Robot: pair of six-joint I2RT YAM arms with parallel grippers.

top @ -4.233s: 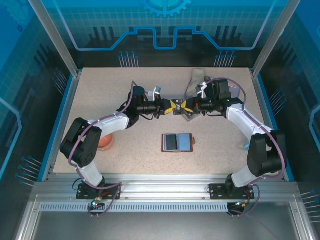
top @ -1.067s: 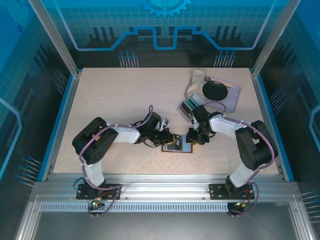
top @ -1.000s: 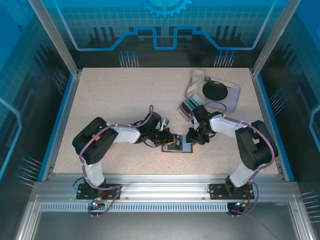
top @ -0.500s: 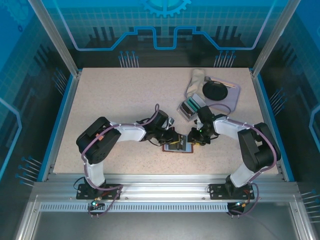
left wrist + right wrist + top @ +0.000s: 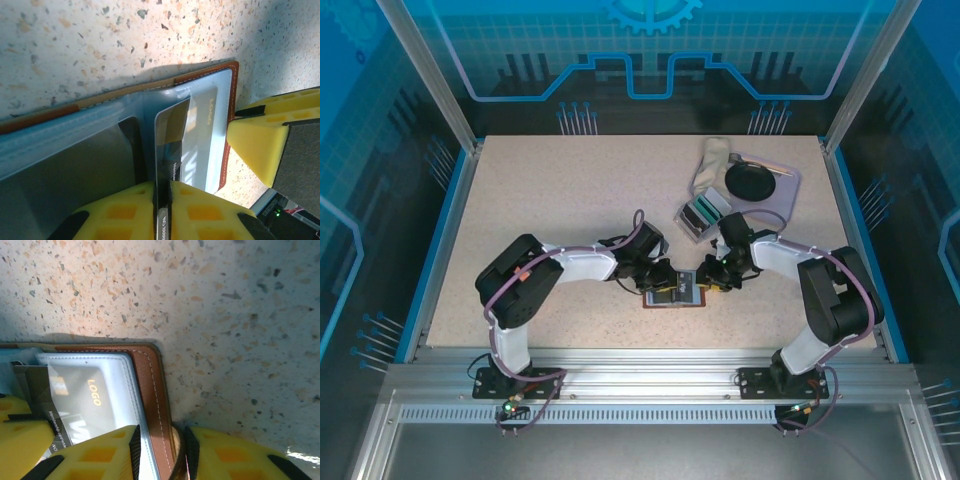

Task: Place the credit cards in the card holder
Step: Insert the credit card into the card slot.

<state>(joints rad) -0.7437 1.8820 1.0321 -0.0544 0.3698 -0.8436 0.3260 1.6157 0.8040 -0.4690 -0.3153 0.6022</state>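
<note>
My left gripper should release the credit card inside the card holder's clear pocket [image 5: 690, 289] [image 5: 193, 142] next to my right gripper.
The card holder [image 5: 682, 294] lies open on the table, a brown wallet with teal-grey pockets. My left gripper [image 5: 661, 283] reaches over its left half and is shut on a credit card [image 5: 171, 131]. The card stands on edge between the yellow fingers [image 5: 197, 205], its far end inside the right-hand pocket beside the wallet's brown rim [image 5: 231, 105]. My right gripper [image 5: 162, 442] is shut on the card holder's brown right edge [image 5: 151, 385] and sits at the wallet's right side [image 5: 710, 279]. Under the clear pocket, the credit card [image 5: 80, 390] shows the word LOGO.
More teal and pale cards [image 5: 701, 213] sit in a small clear box behind the right arm. A grey tray [image 5: 782, 198] with a black round object and a pale cloth [image 5: 712, 158] stands at the back right. Open tabletop lies to the left and far left.
The left arm has come down from high behind the wallet, bringing the card to the right pocket. The right gripper has come down from high behind the wallet to its right edge.
</note>
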